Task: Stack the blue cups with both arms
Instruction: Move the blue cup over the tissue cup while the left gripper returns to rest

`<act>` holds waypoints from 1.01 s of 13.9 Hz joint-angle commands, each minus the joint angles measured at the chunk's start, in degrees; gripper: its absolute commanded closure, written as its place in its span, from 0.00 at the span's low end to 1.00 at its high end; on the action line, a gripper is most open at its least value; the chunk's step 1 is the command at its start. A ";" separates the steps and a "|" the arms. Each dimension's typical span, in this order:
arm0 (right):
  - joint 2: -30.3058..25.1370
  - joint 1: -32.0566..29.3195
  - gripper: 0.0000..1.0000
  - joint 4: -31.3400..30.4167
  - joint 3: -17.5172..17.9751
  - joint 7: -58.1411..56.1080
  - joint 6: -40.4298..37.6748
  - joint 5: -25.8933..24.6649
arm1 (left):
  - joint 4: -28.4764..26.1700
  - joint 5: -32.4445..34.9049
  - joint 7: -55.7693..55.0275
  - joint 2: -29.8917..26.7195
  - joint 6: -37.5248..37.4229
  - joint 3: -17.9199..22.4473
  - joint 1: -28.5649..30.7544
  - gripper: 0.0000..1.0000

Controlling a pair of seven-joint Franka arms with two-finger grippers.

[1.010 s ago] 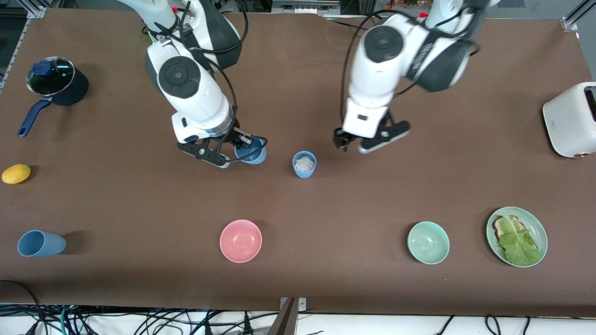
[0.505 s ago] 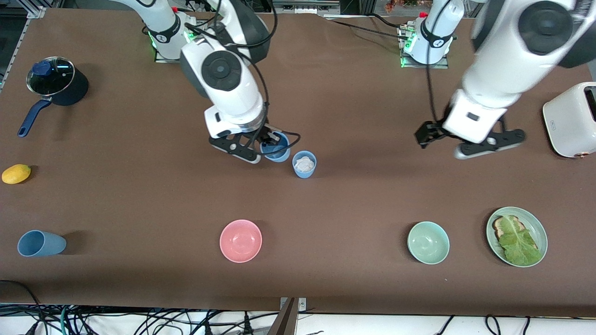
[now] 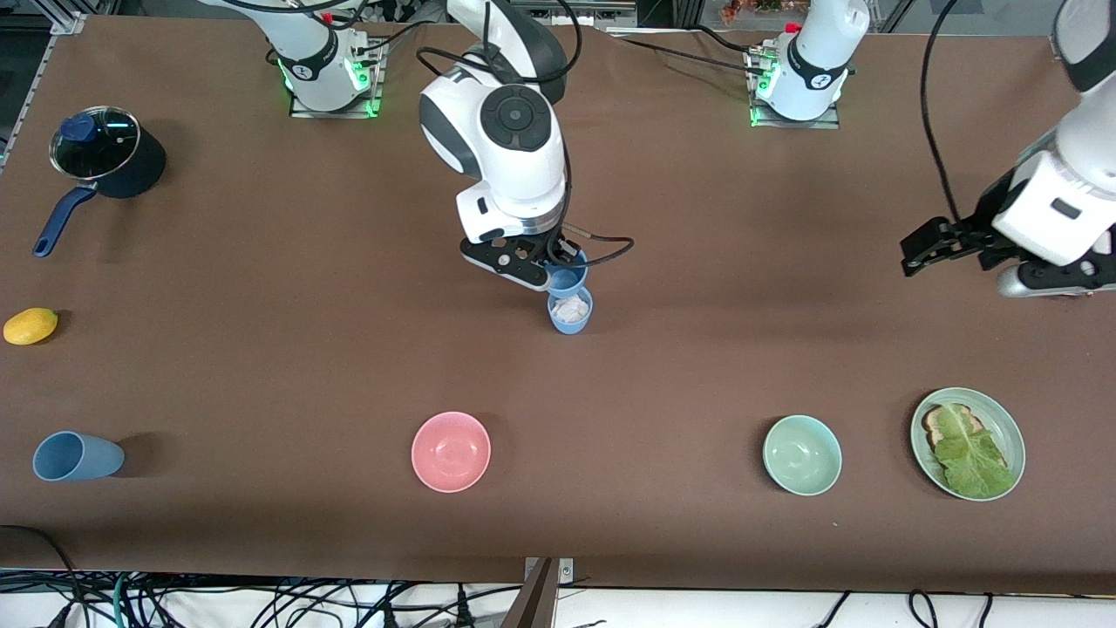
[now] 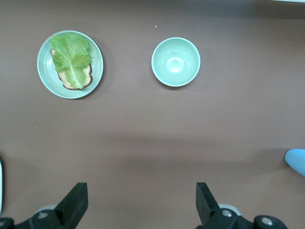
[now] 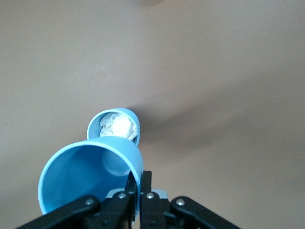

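The robot's right gripper should release the held blue cup inside the standing light-blue cup (image 3: 571, 308) (image 5: 116, 125), on that cup's white crumpled wad.
A light-blue cup (image 3: 570, 311) with a white crumpled wad inside stands upright mid-table, and it also shows in the right wrist view (image 5: 114, 126). My right gripper (image 3: 558, 262) is shut on the rim wall of a second blue cup (image 3: 567, 279), holding it in the air partly over the standing cup. In the right wrist view the fingers (image 5: 139, 183) pinch that held cup (image 5: 90, 179), one inside and one outside. A third blue cup (image 3: 77, 456) stands upright near the front edge at the right arm's end. My left gripper (image 3: 956, 272) hangs open and empty over the left arm's end (image 4: 140, 198).
A navy pot (image 3: 106, 153) with a glass lid and a yellow fruit (image 3: 30, 325) sit at the right arm's end. Near the front edge are a pink bowl (image 3: 451, 451), a green bowl (image 3: 802, 454) and a green plate (image 3: 1003, 419) bearing toast and lettuce.
The right gripper carried its blue cup toward the left arm's end, from beside the standing cup to partly over it. The left arm swung away to its own end of the table.
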 commanded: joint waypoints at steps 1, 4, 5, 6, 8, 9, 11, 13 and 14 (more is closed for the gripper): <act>2.24 1.29 1.00 2.32 -0.50 2.16 1.41 -1.03 | 0.47 -0.34 5.37 -0.57 -1.17 -0.35 1.89 0.00; 2.77 1.38 1.00 2.32 -0.50 2.16 1.42 -1.47 | 1.69 -0.43 9.77 -0.57 -1.08 0.96 2.68 0.00; 2.95 1.38 1.00 2.32 -0.50 2.08 1.42 -1.91 | 2.92 -0.35 9.96 -0.65 -1.08 1.06 2.77 0.00; 3.30 1.29 1.00 2.32 -0.50 1.99 1.42 -2.43 | 3.02 -0.35 9.96 -1.26 -1.16 1.06 2.86 0.00; 3.57 1.29 1.00 2.32 -0.50 1.90 1.51 -2.53 | 2.84 -0.43 9.96 -1.62 -1.25 2.02 2.95 0.00; 3.57 1.29 1.00 2.23 -0.50 1.81 1.42 -2.61 | 2.84 -0.43 9.96 -1.62 -1.25 2.46 2.95 0.00; 3.74 1.20 1.00 2.32 -0.50 1.72 1.51 -2.53 | 2.93 -0.43 9.87 -1.53 -1.25 2.90 2.95 0.00; 4.09 1.20 1.00 2.32 -0.50 1.64 1.51 -2.53 | 2.93 -0.52 9.87 -1.44 -1.17 2.90 2.86 0.00; 4.27 1.20 1.00 2.23 -0.50 1.64 1.51 -2.53 | 2.93 -0.52 9.87 -1.36 -1.17 2.90 2.86 0.00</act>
